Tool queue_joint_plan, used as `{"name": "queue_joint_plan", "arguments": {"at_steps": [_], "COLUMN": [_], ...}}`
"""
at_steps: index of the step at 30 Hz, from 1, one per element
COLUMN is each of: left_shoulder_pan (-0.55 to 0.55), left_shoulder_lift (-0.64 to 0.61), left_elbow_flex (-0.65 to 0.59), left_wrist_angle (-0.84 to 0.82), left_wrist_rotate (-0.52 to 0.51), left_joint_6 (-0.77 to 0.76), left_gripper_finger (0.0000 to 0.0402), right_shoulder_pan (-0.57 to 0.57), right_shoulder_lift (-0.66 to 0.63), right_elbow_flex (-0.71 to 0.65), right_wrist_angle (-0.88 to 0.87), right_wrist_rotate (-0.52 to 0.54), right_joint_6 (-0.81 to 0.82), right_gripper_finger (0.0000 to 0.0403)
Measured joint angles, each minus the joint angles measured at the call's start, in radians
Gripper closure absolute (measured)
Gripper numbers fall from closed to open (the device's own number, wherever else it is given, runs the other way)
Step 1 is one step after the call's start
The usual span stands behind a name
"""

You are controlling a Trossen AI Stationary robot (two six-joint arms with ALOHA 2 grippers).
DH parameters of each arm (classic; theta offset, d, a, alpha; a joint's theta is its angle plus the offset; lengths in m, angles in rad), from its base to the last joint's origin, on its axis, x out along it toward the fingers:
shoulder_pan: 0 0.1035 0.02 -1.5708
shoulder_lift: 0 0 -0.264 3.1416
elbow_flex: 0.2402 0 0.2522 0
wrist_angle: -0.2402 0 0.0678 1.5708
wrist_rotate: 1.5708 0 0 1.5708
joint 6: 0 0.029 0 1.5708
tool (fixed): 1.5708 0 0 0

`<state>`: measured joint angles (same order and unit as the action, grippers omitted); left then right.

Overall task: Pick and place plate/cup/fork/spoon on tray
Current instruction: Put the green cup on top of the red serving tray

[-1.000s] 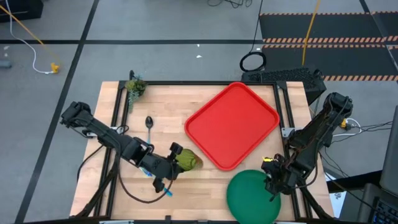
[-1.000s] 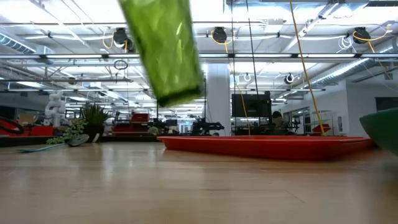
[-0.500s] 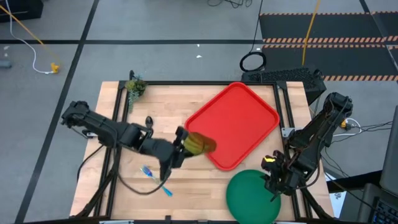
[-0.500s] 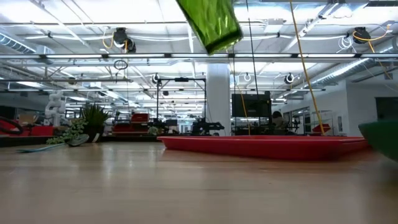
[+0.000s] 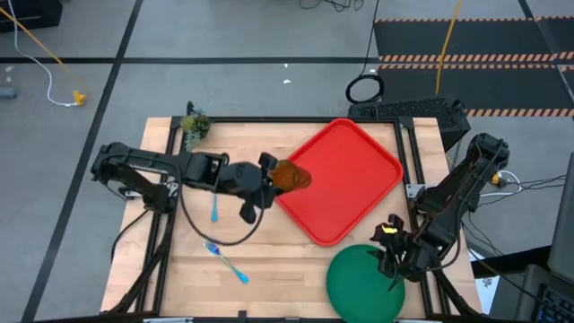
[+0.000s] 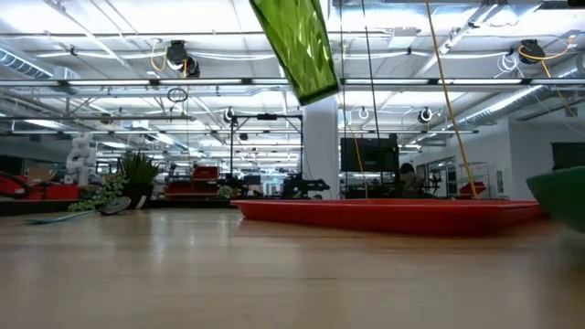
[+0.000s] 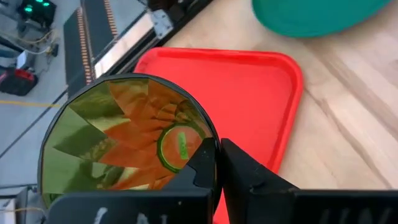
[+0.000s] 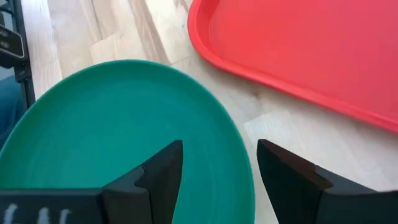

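Note:
My left gripper is to put the olive-green cup down on the red tray's corner (image 5: 284, 185) nearest the spoon, and I need to let it go there.
My left gripper (image 5: 267, 178) is shut on the olive-green cup (image 5: 290, 177), held in the air above the red tray's (image 5: 350, 170) left corner. The cup shows tilted, high up in the low view (image 6: 297, 46), and its mouth faces the left wrist camera (image 7: 118, 143). My right gripper (image 5: 392, 262) is open, its fingers standing over the right rim of the dark-green plate (image 5: 359, 285), which lies flat on the table near its front edge. The fork (image 5: 230, 264) lies on the table. The spoon's blue handle (image 5: 215, 212) shows below my left arm, which hides its bowl. My left gripper holds the cup by its rim (image 7: 214, 146), one finger (image 7: 202, 171) inside the cup and the other (image 7: 249, 180) outside its wall. The fingers come from the table's left, slanting steeply down. The cup is lifted clear and lies tilted, base toward the tray.
A small green plant (image 5: 194, 126) stands at the table's far left corner. A black keyboard (image 5: 408, 109) lies beyond the far right edge. The tray's floor (image 8: 323, 50) is bare. Bare wood lies between the fork and the plate.
My left gripper has carried the cup up and toward the table's far and right edges, from the front left of the table to above the tray's left corner. The cup has stayed in the hold, clear of the table, and now tilts more.

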<state>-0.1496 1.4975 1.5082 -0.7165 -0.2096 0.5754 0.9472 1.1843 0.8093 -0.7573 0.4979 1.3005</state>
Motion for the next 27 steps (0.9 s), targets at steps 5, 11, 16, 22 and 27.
{"name": "queue_joint_plan", "arguments": {"at_steps": [5, 11, 16, 22, 27], "left_shoulder_pan": [0.061, 0.098, 0.11, 0.146, 0.179], "left_shoulder_lift": [0.0, 0.02, 0.066, 0.13, 0.173], "left_elbow_flex": [0.004, 0.002, 0.002, 0.001, 0.001], "left_wrist_angle": [-0.061, -0.127, -0.13, -0.141, -0.16], "left_wrist_rotate": [0.023, 0.093, 0.113, 0.183, 0.202], "left_joint_6": [-0.032, -0.094, -0.088, -0.057, -0.051], "left_gripper_finger": [0.0387, 0.0393, 0.0387, 0.0392, 0.0385], "right_shoulder_pan": [-0.006, -0.006, -0.006, -0.006, -0.006], "right_shoulder_lift": [0.0, 0.0, 0.0, 0.0, 0.0], "right_elbow_flex": [0.0, 0.0, 0.0, 0.0, 0.0], "right_wrist_angle": [0.003, 0.007, 0.026, 0.053, 0.052], "right_wrist_rotate": [0.0, 0.002, 0.003, 0.004, 0.004], "right_joint_6": [-0.007, -0.009, -0.012, -0.041, -0.057], "right_gripper_finger": [0.0204, 0.0204, 0.0204, 0.0204, 0.0204]}}
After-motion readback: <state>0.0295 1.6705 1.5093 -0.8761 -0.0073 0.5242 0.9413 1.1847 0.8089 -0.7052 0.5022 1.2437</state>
